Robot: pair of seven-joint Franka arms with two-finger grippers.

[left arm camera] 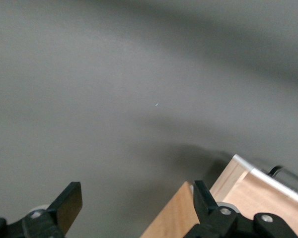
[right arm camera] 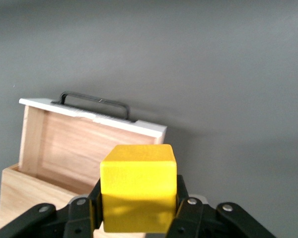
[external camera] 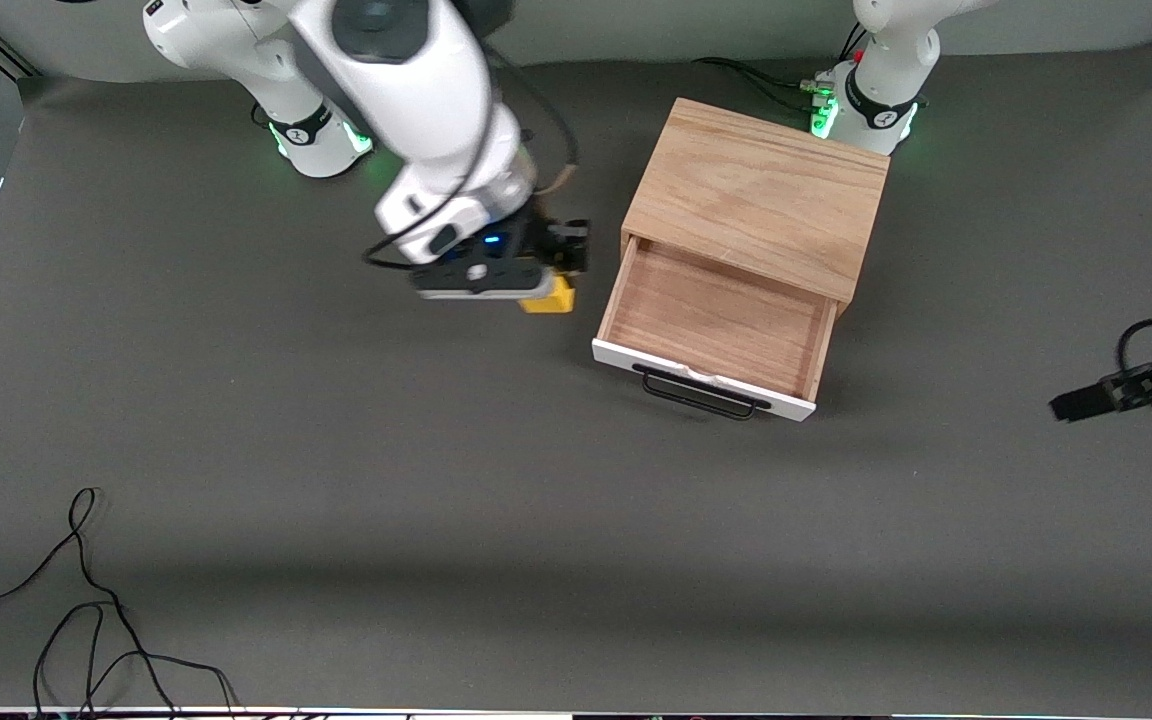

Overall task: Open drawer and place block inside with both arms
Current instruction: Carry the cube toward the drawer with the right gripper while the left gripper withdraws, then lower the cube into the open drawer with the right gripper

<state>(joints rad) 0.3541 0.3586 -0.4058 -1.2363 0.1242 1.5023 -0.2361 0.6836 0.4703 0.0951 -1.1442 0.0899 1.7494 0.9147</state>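
My right gripper is going to let go of the yellow block on the bottom of the drawer, near the front corner (external camera: pixel 669 330) (right arm camera: pixel 116 142) closest to that gripper.
The light wooden box (external camera: pixel 761 195) stands near the left arm's base, with its drawer (external camera: pixel 716 320) pulled open and empty; the white front panel (external camera: pixel 701 375) and black handle (external camera: pixel 701 395) face the front camera. My right gripper (external camera: pixel 551 280) is shut on the yellow block (external camera: pixel 548 296) and holds it over the table, beside the drawer toward the right arm's end. In the right wrist view the block (right arm camera: pixel 138 183) sits between the gripper's (right arm camera: pixel 138 208) fingers, with the open drawer (right arm camera: pixel 84 148) ahead. My left gripper (external camera: pixel 1076 403) is open and empty over the table toward the left arm's end, and also shows in its wrist view (left arm camera: pixel 135 196).
Loose black cables (external camera: pixel 86 620) lie on the grey table near the front camera at the right arm's end. The left wrist view shows a corner of the drawer (left arm camera: pixel 243 183) close to one finger. Both arm bases stand along the table's back edge.
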